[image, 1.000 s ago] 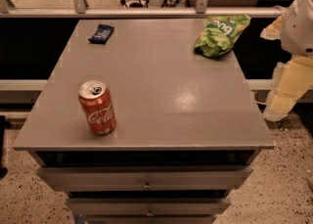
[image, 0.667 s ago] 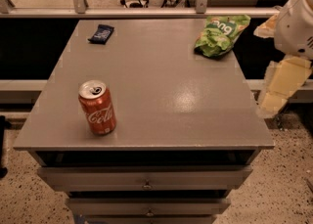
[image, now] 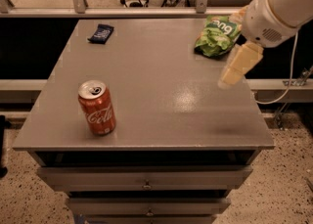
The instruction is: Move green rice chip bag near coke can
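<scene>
Next, the gripper closes on the end (image: 230, 34) nearest the white arm of the green rice chip bag, so that it can carry the bag.
The green rice chip bag (image: 217, 34) lies crumpled at the table's far right corner, its white lettering partly cut off by the bag's own fold. The coke can (image: 97, 108) stands upright near the front left, far from the bag. My gripper (image: 238, 64) hangs from the white arm (image: 274, 8) at the upper right. It is above the table's right side, just right of the bag and a little nearer the front. It holds nothing that I can see.
A small dark blue wrapped bar (image: 101, 33) lies at the far left corner. The grey table (image: 161, 71) has drawers (image: 146, 184) under its front edge. A metal rail (image: 146, 11) runs behind it, and a cable (image: 288, 83) hangs at the right.
The arm and gripper have moved left from beyond the table's right edge to over its right side, closer to the bag. The bag, can and bar have not moved.
</scene>
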### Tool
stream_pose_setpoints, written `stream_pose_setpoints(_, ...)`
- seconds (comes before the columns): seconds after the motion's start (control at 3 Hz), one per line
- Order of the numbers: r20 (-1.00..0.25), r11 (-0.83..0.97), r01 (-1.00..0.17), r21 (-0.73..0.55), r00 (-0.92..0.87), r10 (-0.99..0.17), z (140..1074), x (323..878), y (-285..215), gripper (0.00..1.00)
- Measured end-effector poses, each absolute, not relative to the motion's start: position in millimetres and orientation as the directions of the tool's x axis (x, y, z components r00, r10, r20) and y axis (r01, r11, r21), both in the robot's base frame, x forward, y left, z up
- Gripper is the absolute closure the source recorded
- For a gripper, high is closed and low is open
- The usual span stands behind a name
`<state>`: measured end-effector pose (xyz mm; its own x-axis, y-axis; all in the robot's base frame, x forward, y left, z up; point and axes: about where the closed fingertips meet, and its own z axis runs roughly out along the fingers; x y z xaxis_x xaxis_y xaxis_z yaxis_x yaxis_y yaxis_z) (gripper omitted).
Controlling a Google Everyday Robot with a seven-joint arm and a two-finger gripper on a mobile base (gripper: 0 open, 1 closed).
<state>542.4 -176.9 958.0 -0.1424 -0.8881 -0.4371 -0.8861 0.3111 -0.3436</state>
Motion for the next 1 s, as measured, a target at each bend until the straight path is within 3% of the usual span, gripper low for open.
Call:
stream_pose_setpoints(0.33, -0.526, 0.385, -0.850, -0.358, -0.157, -0.836, 950.3, 607.2, -169.2, 0.00)
stream_pose_setpoints(1.0, -0.679, 0.588, -0.774, -0.235, -0.302, -0.669, 913.8, 711.3, -179.8, 0.00)
